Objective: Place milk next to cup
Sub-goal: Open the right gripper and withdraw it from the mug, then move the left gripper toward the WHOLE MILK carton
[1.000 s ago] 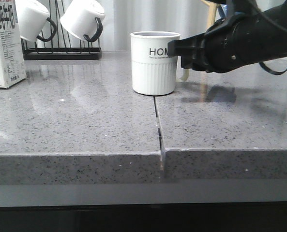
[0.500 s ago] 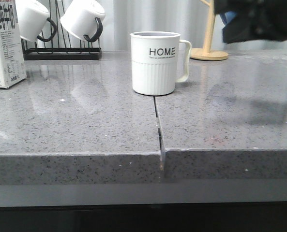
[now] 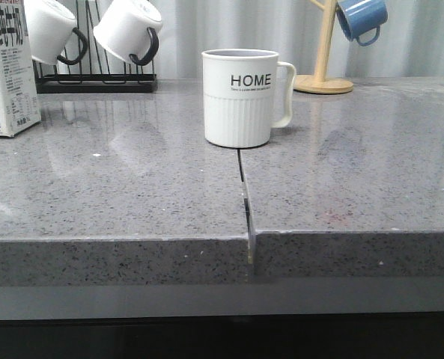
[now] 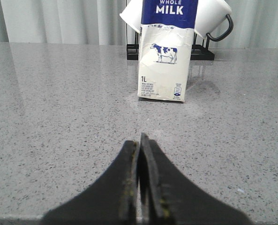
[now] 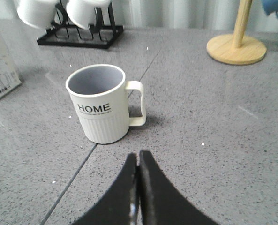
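Observation:
The dark blue top [image 4: 169,13] of the milk carton, above its white lower part, is the next place my left gripper will go to and close on.
The milk [image 3: 6,71] is a tall white carton with a dark blue top, upright at the far left of the grey counter, well apart from the cup. In the left wrist view the milk [image 4: 164,51] stands ahead of my left gripper [image 4: 139,140], which is shut and empty, some way short of it. The cup [image 3: 241,97] is a white ribbed mug marked HOME with a white handle, upright near the counter's middle seam. My right gripper [image 5: 139,157] is shut and empty, well above and some way back from the cup [image 5: 101,103]. Neither gripper shows in the front view.
A black rack [image 3: 94,81] with two white, black-handled mugs [image 3: 128,30] stands behind the milk. A wooden mug tree [image 3: 324,52] with a blue mug [image 3: 362,19] is at the back right. A seam [image 3: 244,198] splits the counter, whose front edge [image 3: 222,238] is close.
The right arm, which stretched across in front of the cup's handle a second ago, has drawn back up and to the right, out of the front view. Cup and milk have not moved.

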